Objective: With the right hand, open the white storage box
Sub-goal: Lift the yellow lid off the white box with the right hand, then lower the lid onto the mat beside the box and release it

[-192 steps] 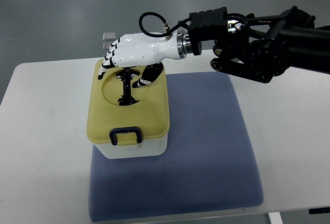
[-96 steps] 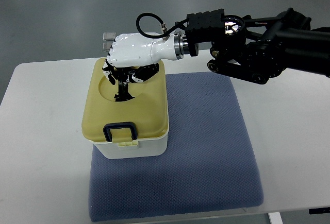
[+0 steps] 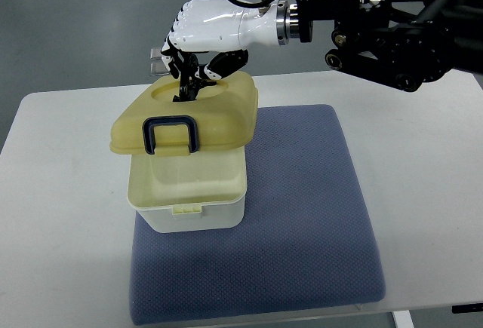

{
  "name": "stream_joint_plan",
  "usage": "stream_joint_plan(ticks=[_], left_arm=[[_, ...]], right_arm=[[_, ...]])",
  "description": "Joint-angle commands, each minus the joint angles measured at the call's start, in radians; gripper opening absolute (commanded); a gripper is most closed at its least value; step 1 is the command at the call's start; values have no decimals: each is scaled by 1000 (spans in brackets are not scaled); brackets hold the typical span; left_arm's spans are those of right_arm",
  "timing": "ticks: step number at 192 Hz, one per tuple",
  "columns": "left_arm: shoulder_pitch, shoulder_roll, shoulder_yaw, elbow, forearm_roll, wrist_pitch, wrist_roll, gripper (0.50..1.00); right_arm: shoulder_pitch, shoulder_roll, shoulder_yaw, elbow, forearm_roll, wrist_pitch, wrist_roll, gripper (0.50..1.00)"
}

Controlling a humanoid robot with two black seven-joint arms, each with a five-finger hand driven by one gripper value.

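Observation:
The pale yellow lid, now tilted up on the box, will be set down by my right gripper on the blue mat [image 3: 312,160] next to the white storage box.
A white storage box [image 3: 190,201] stands on the blue mat [image 3: 302,230]. Its pale yellow lid [image 3: 219,113] with a dark blue latch [image 3: 171,136] is lifted off the front rim and tilted up, front edge raised, so a gap shows into the box. My right hand [image 3: 189,79], white with black fingers, reaches in from the right and is shut on the black handle in the lid's round recess. The handle itself is mostly hidden by the fingers. The left arm is out of the picture.
The mat lies on a white table [image 3: 60,192] whose left and right parts are bare. A small clear object [image 3: 155,62] sits behind the box near the table's far edge. Grey floor lies beyond. The black right forearm [image 3: 392,30] hangs over the table's back right.
The hand closed on the lid's handle and rose, pulling the lid up and back. The lid went from lying flat and shut on the box to tilted open.

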Motion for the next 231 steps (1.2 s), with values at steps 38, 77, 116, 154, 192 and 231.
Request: stream_joint_plan(ticks=[38,77,116,154,192,231], left_arm=[[1,0,2,0,1,0,0,1000],[0,0,2,0,0,-5,0,1000],[1,0,3,-2,1,-5,0,1000],[1,0,5,-14,1,-5,2,1000],[1,0,6,-16,0,-5,2,1000],[1,0,6,-17,0,-5,2,1000]], right_arm=[[-8,-168,18,15,2,-22,0,500],[-45,-271,4,17,-6,-22,0,500],[-98,-363,2,17,-15,-23,0,500],[-183,-396,-14,9,-41,-38,0,500],[-224,-396,-137,4,-49,-150,0,500],[-266,-384,-208,4,-49,-236,0,500]])
